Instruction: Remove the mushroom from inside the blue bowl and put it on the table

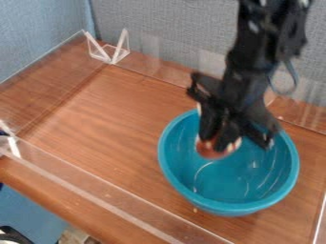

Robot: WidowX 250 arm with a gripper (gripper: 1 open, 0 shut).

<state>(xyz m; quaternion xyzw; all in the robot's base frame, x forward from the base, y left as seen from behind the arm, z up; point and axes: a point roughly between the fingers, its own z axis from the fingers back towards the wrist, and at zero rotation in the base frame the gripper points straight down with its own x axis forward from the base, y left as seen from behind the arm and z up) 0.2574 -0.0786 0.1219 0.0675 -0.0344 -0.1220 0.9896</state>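
Note:
My gripper is going to release the mushroom, which hangs above the blue bowl now. It will leave it on the bare table (124, 132) next to the blue bowl, toward the middle of the table.
My gripper (218, 141) points straight down over the blue bowl (261, 191) and is shut on the mushroom (213, 146). Only the reddish-brown cap shows, peeking out below the black fingertips; the stem is hidden between them. The mushroom hangs above the bowl's left inner side, about level with the rim. The bowl sits at the right front of the wood-grain table (102, 105), and its faint bottom ring is now visible. The picture is slightly blurred by motion.
Low clear acrylic walls (76, 181) run along the table's edges. A small clear acrylic bracket (109, 46) sits at the back left corner. The black arm (261, 48) rises from the gripper toward the top right.

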